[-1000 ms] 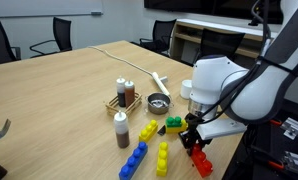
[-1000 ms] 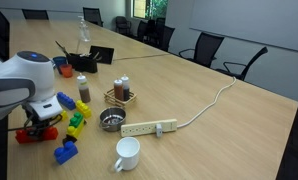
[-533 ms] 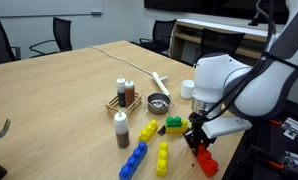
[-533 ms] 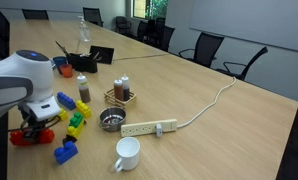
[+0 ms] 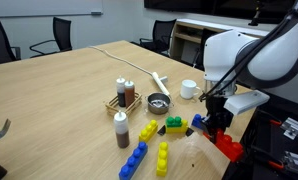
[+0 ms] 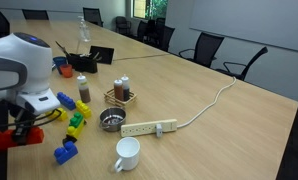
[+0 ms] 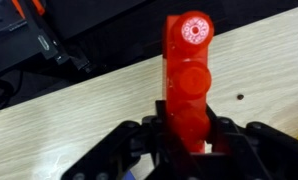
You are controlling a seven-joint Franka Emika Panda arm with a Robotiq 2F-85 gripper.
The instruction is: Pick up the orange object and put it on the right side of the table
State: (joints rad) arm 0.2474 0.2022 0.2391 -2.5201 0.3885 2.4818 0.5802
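The red-orange brick will go down from my gripper onto the table (image 5: pixel 210 108), just behind the short blue brick and near the white mug. The red-orange brick is now above the table's edge.
My gripper (image 5: pixel 218 117) is shut on the red-orange studded brick (image 5: pixel 228 146) and holds it above the edge of the light-wood table (image 5: pixel 59 100). In an exterior view the brick (image 6: pixel 11 140) hangs from my gripper (image 6: pixel 22 124) just off the table's (image 6: pixel 219 130) near corner. In the wrist view the brick (image 7: pixel 186 70) stands lengthwise between the black fingers (image 7: pixel 152 138) of my gripper (image 7: pixel 187 135), its studs facing the camera, with the table edge (image 7: pixel 79 120) beneath.
On the table lie a yellow brick (image 5: pixel 162 156), a blue brick (image 5: pixel 134 160), a short yellow brick (image 5: pixel 147 130) and a green brick (image 5: pixel 174 124). A sauce bottle (image 5: pixel 121 129), condiment caddy (image 5: pixel 124 96), metal bowl (image 5: pixel 158 102), white mug (image 5: pixel 189 89) and power strip (image 5: pixel 157 81) stand nearby. Office chairs surround the table.
My gripper has risen and moved outward toward the table edge, carrying the red-orange brick up off the tabletop. The other bricks have stayed in place.
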